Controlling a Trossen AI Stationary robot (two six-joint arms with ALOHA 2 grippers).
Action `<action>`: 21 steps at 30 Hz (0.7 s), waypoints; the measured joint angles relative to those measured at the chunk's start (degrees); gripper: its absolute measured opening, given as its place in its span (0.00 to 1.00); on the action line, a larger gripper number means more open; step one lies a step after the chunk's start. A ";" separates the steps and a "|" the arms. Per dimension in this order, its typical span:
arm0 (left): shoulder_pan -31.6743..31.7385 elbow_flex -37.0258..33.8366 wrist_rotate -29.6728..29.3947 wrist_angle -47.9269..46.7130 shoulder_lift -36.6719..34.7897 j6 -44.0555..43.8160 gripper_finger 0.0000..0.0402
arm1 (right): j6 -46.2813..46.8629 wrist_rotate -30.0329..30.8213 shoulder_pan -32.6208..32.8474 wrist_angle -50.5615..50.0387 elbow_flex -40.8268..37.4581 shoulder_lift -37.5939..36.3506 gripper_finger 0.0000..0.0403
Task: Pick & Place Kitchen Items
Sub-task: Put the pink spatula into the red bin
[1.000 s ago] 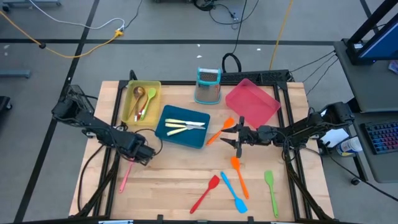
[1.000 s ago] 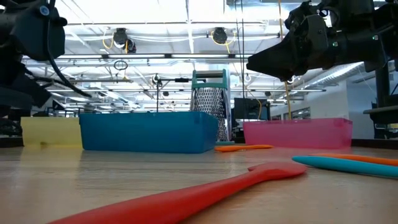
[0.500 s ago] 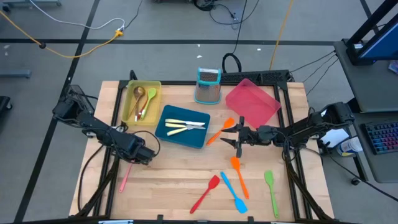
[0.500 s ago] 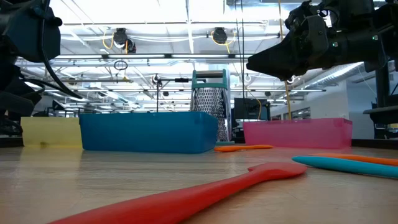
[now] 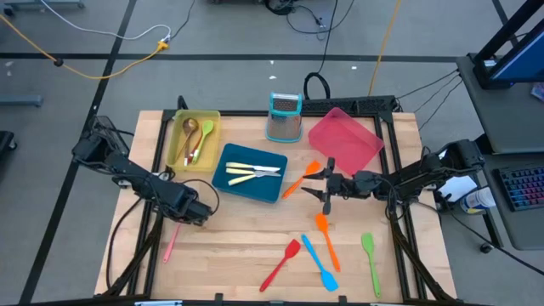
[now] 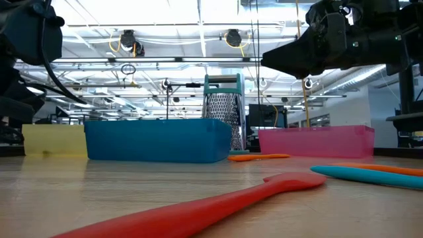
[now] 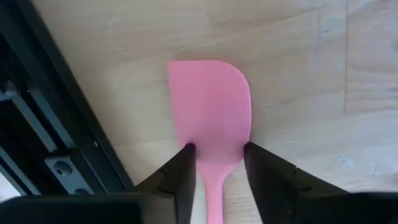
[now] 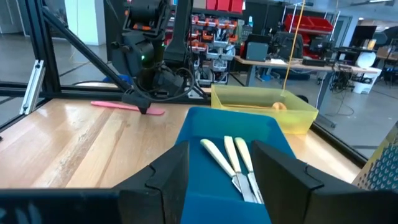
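Note:
The left gripper's fingers straddle the pink spatula's blade across its tapering width, so the robot should open them, shift over and pinch the blade's rounded edge (image 7: 247, 118) before lifting.
A pink spatula lies flat on the table near its left edge; its handle (image 5: 172, 240) shows in the high view and its blade (image 7: 210, 106) in the left wrist view. My left gripper (image 7: 217, 152) points down over it, open, with one finger on either side of the blade's narrow end; I cannot tell whether they touch it. It also shows in the right wrist view (image 8: 146, 102). My right gripper (image 5: 327, 189) is open and empty, held above the table's middle right, next to an orange spatula (image 5: 299, 180).
A second orange spatula (image 5: 328, 240), a red one (image 5: 280, 265), a blue one (image 5: 319, 263) and a green one (image 5: 370, 259) lie at the near right. The blue tray (image 5: 223, 180) holds knives, the yellow tray (image 5: 177, 144) spoons. The pink tray (image 5: 344, 140) and grater (image 5: 285, 117) stand far.
My right gripper has risen a little above the table, still open.

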 joint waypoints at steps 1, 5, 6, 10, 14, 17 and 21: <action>0.01 0.00 -0.14 -0.05 0.01 0.14 0.30 | 0.00 0.01 0.00 0.02 0.00 0.00 0.41; 0.06 0.02 -0.35 -1.30 0.02 0.06 0.16 | 0.00 0.00 0.00 0.09 0.00 0.00 0.41; 0.06 0.06 -0.34 -1.50 0.02 -0.02 0.13 | 0.00 0.00 0.00 0.09 0.00 0.00 0.41; 0.06 0.50 -0.70 -1.88 -0.48 1.40 0.04 | 0.01 0.00 0.00 0.08 0.00 0.00 0.41; -0.05 3.14 -4.90 -3.81 -1.32 3.64 0.00 | 0.18 0.00 0.00 0.09 0.00 0.00 0.41; 0.13 5.18 -11.10 -6.64 -1.60 3.76 0.01 | 0.20 0.00 0.00 0.09 0.00 0.00 0.41; 0.02 5.37 -9.49 -7.99 -1.68 4.93 0.01 | 0.21 0.00 0.00 0.09 0.00 0.00 0.41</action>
